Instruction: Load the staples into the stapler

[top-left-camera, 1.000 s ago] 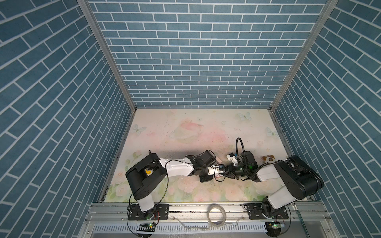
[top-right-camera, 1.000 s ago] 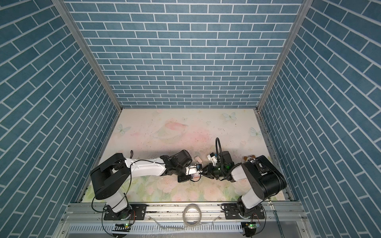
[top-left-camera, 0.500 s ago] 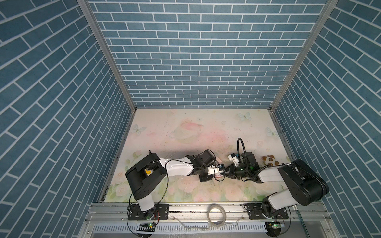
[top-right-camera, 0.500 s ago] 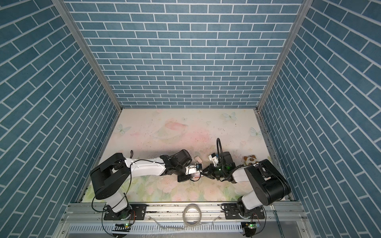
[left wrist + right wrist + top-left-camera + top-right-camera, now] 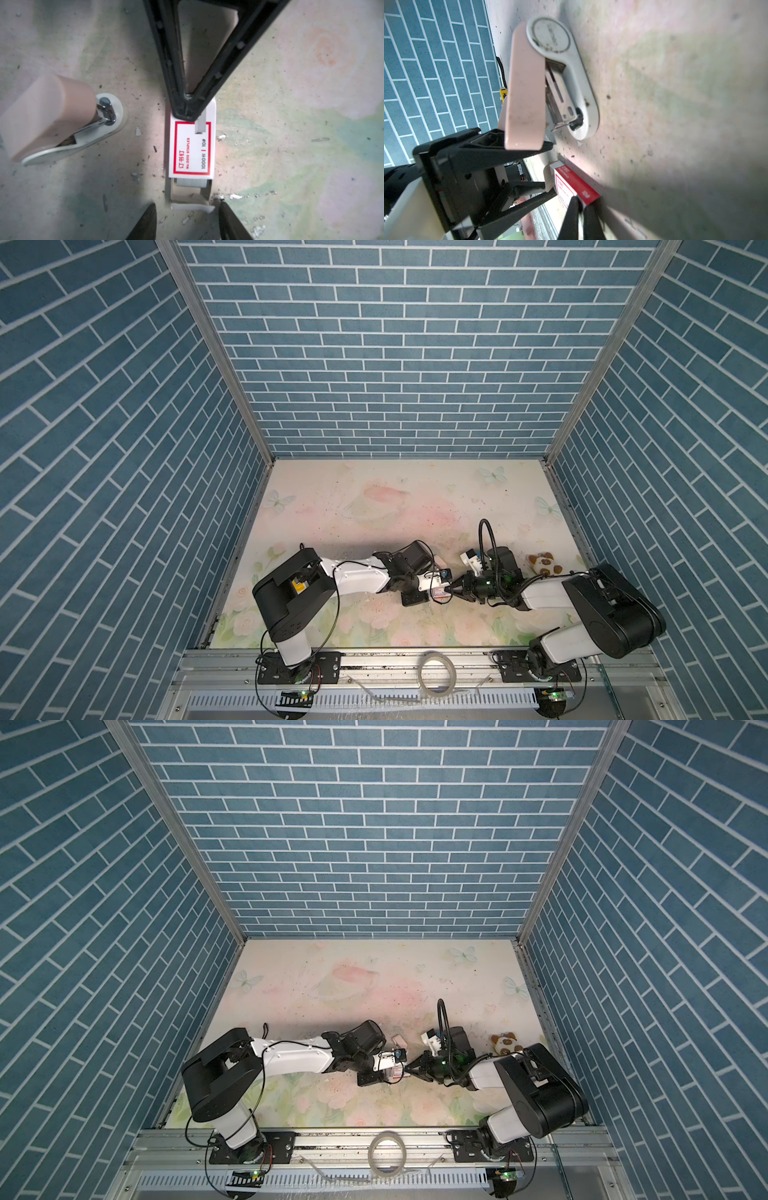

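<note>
The tray is partly out; next my left gripper grabs the tray's flap (image 5: 192, 207) and pulls it further from the staple box while my right gripper holds the box.
The pink-and-white stapler (image 5: 52, 116) (image 5: 525, 93) lies on the mat with its pink top lifted; in both top views only a pink bit (image 5: 400, 1041) (image 5: 437, 562) shows. Beside it lies the red-and-white staple box (image 5: 191, 149) (image 5: 438, 592) (image 5: 395, 1072), its tray pulled out with grey staples (image 5: 191, 182) inside. My right gripper (image 5: 188, 113) (image 5: 580, 202) (image 5: 451, 591) is shut at the box's far end. My left gripper (image 5: 187, 205) (image 5: 388, 1073) is open, its fingertips (image 5: 150, 216) standing either side of the box's flap without touching it.
A small brown-and-white plush toy (image 5: 542, 565) (image 5: 505, 1044) sits on the mat right of the right wrist. A roll of clear tape (image 5: 436, 672) lies on the front rail. Blue brick walls close in the mat on three sides. Small debris specks dot the mat.
My left gripper has opened and let go of the box. The right gripper has closed at the box's end, and the right arm's elbow has swung outward to the right.
</note>
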Controlling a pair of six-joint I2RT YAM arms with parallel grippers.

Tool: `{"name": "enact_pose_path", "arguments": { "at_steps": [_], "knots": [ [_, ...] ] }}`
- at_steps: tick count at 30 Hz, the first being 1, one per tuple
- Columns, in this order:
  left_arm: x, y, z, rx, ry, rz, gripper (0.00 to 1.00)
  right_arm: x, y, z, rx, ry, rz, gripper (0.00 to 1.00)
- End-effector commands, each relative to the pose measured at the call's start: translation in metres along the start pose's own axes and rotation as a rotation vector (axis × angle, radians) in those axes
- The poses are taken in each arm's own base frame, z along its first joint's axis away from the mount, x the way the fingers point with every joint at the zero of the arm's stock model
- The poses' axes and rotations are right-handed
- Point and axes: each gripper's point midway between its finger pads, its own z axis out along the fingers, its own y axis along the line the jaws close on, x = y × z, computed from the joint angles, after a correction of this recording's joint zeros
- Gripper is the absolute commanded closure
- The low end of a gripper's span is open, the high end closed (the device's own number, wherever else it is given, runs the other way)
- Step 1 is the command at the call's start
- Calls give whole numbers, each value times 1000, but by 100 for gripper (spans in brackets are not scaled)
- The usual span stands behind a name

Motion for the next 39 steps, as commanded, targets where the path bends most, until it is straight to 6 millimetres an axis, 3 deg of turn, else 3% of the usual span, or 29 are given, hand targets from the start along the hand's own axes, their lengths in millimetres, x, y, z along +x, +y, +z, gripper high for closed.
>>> {"name": "enact_pose_path", "arguments": {
  "at_steps": [1, 10, 26, 39],
  "knots": [
    [16, -8, 4, 49, 69, -16, 46, 7, -16, 1, 51, 7, 26, 92],
    [6, -15, 9, 122, 58, -21, 51, 7, -17, 1, 46, 4, 25, 92],
    [13, -16, 13, 131, 90, -22, 73, 8, -19, 0, 54, -4, 25, 94],
    [25, -18, 15, 121, 119, -12, 75, 9, -21, -5, 79, -22, 21, 95]
  ]
}}
